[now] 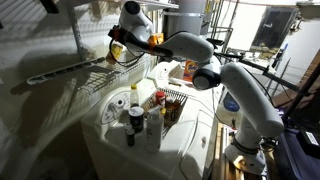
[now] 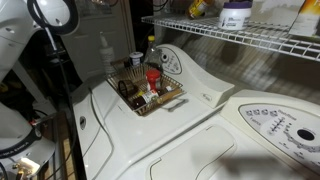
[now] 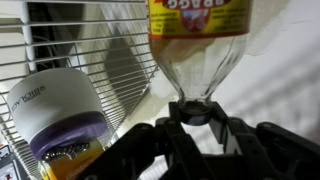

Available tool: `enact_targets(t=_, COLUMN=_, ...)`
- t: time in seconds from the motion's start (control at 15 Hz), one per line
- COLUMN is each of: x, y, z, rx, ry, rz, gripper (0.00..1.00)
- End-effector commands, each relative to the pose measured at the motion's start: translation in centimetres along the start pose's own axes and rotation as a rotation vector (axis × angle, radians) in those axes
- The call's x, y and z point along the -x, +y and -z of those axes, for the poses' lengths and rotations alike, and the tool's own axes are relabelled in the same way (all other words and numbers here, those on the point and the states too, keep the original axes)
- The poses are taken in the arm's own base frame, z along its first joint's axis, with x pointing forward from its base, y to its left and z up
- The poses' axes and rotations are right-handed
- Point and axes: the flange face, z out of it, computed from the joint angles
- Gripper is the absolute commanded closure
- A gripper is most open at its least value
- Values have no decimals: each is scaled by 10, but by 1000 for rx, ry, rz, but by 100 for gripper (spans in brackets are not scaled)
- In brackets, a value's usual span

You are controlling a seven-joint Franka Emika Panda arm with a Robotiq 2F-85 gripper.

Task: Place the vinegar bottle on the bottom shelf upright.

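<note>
I should release the vinegar bottle upright on the bottom wire shelf (image 1: 109,64) above the white appliance top.
The vinegar bottle (image 3: 197,40) is slim and clear, with a yellow and red label and a dark cap. In the wrist view my gripper (image 3: 200,125) is shut on its cap and neck. The bottle is beside or over the wire shelf (image 3: 110,60); I cannot tell whether it touches. In an exterior view the gripper (image 1: 122,42) holds the bottle (image 1: 116,52) at the near end of the long wire shelf (image 1: 60,70). In an exterior view the shelf (image 2: 230,38) runs along the top right, with a yellow shape (image 2: 198,8) at the frame's top edge.
A white jar with a purple band (image 3: 55,110) (image 2: 235,15) stands on the shelf right next to the bottle. Below, a wire basket (image 2: 150,95) (image 1: 170,105) of bottles and a red-capped jar sits on a white appliance top (image 2: 200,120).
</note>
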Motion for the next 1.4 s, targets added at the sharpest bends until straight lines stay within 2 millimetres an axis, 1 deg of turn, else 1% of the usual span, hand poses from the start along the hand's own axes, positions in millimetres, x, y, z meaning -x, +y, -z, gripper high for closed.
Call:
enact_targets(t=0.0, x=-4, y=-14, z=22, rx=-77, ry=53, rz=62, gripper=91)
enact_targets(t=0.2, x=2, y=-21, z=30, rx=-117, ry=60, rz=121, gripper=91)
enact_targets(t=0.73, x=17, y=-35, z=45, rx=-218, ry=92, rz=277, gripper=91)
enact_targets(t=1.0, x=24, y=-39, z=51, rx=-263, ry=90, rz=399, gripper=91)
enact_targets(t=1.33, x=32, y=-43, z=55, rx=-307, ry=95, rz=511, gripper=91)
